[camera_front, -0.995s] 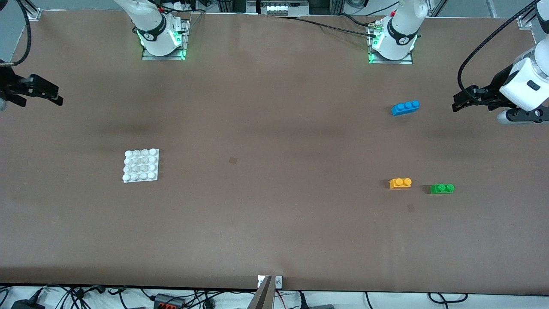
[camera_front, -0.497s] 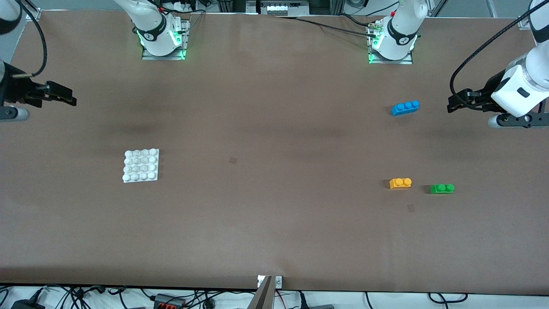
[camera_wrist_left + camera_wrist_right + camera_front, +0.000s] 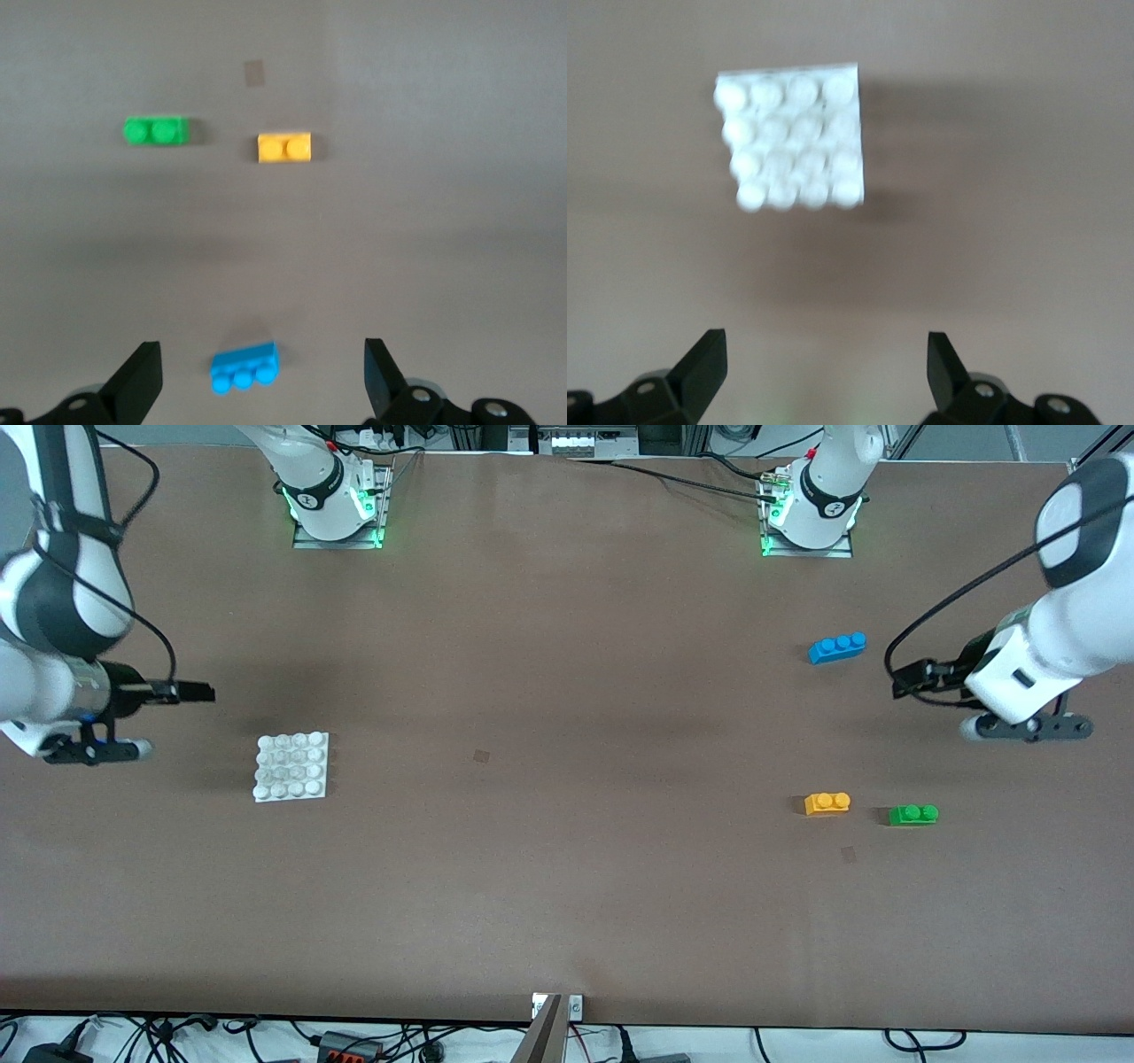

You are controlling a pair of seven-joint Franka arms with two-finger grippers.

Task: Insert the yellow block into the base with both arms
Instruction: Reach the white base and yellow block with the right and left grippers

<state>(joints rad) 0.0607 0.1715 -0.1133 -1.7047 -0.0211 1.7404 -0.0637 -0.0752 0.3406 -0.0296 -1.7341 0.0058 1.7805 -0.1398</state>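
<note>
The robot's left gripper needs to next go to the yellow block beside the green brick and close across its body (image 3: 827, 804) (image 3: 284, 148), with fingers at both ends.
The yellow block (image 3: 827, 803) lies on the brown table toward the left arm's end, beside a green brick (image 3: 912, 814). It also shows in the left wrist view (image 3: 284, 147). The white studded base (image 3: 292, 766) lies toward the right arm's end and shows in the right wrist view (image 3: 791, 135). My left gripper (image 3: 905, 681) is open and empty, up over the table between the blue brick (image 3: 837, 646) and the table's end. My right gripper (image 3: 197, 692) is open and empty, up over the table beside the base.
The blue three-stud brick shows in the left wrist view (image 3: 244, 367) between the open fingers, well below them. The green brick shows there too (image 3: 156, 131). Both arm bases stand along the table edge farthest from the front camera.
Both arms have swung in from the table's ends. The left gripper moved toward the bricks, the right gripper toward the base. The bricks and the base have not moved.
</note>
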